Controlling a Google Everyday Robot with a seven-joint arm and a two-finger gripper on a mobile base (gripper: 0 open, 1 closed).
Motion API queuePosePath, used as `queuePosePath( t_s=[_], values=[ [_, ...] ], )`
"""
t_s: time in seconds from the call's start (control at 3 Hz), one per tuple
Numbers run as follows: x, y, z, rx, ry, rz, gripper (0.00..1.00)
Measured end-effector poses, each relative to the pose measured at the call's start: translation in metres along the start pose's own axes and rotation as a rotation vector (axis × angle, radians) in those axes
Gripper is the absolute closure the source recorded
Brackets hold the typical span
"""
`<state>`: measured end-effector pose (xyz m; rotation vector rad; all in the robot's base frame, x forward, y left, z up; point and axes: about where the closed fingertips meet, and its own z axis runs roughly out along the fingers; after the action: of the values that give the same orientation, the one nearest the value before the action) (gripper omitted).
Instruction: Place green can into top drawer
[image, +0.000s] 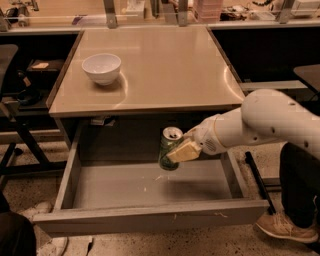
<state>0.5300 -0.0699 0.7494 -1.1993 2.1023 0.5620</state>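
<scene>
The robot's gripper should release the green can, now held over the drawer, upright near the middle of the open top drawer's grey bottom (167, 179).
The green can (169, 144) is upright, its silver top showing, held in the air over the open top drawer (150, 186), just in front of the desk's front edge. My gripper (182, 150) comes in from the right on a white arm and is shut on the can's right side. The drawer is pulled fully out below the desk, its grey floor scuffed with pale marks. The can is above the drawer floor's middle-right part and does not touch it.
A white bowl (101, 68) stands on the beige desk top (165, 65) at the back left. A person's leg and shoe (280, 227) are at the right of the drawer. A chair frame (15, 145) stands at the left.
</scene>
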Motion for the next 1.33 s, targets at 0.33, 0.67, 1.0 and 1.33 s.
queuePosePath(
  t_s=[0.33, 0.67, 1.0, 1.33],
  values=[
    [0.019, -0.003, 0.030, 0.048, 0.017, 0.008, 1.00],
    [0.032, -0.006, 0.052, 0.078, 0.027, 0.015, 1.00],
    [0.045, -0.008, 0.067, 0.112, 0.021, 0.033, 1.00],
    [0.062, -0.007, 0.083, 0.148, 0.011, 0.054, 1.00]
  ],
)
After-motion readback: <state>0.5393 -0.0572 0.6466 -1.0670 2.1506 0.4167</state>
